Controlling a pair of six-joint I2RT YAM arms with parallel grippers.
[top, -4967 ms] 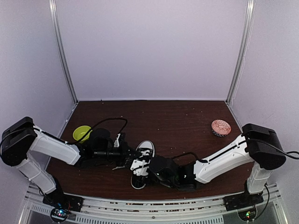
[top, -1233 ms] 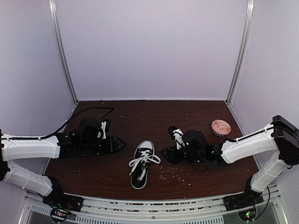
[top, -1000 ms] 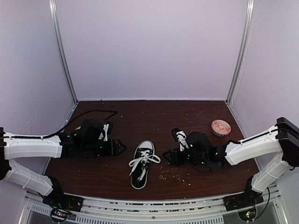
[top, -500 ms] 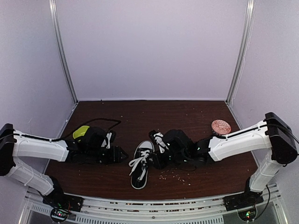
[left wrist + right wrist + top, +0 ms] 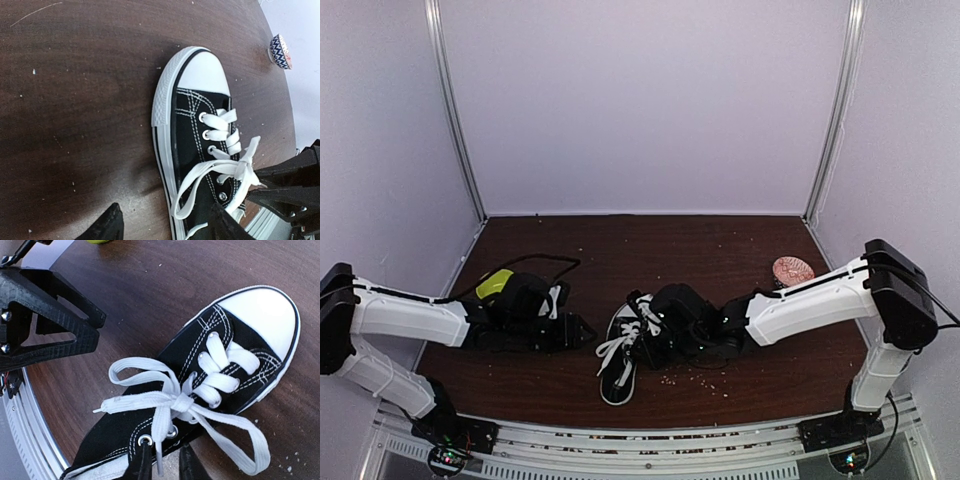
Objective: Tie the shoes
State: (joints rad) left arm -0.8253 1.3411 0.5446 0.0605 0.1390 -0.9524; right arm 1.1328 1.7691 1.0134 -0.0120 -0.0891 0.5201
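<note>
The robot's right gripper will take the bow's loop [image 5: 256, 455] near the crumbs, because a pull on the loose lace end between its fingers would undo the bow.
The black shoe [image 5: 623, 352] with a white toe cap lies at the table's front middle, toe pointing away. Its white laces form a bow with a knot [image 5: 182, 402] and loops on both sides. In the left wrist view the shoe [image 5: 197, 117] lies ahead. My left gripper [image 5: 167, 231] is open, and its fingers straddle the shoe's left edge and one lace loop [image 5: 200, 187]. My right gripper [image 5: 165, 462] hangs over the shoe's right side, with its jaws a narrow gap apart. A loose lace end [image 5: 159, 460] lies between its fingers, apart from the right finger.
A green bowl [image 5: 495, 283] sits behind my left arm. A patterned bowl [image 5: 790, 270] stands at the right. Crumbs [image 5: 695, 372] are scattered just right of the shoe. The table's front rail [image 5: 640, 440] runs close behind the heel.
My right arm has swung left from the table's right half up to the shoe, and its jaws have narrowed. My left arm has shifted slightly toward the shoe.
</note>
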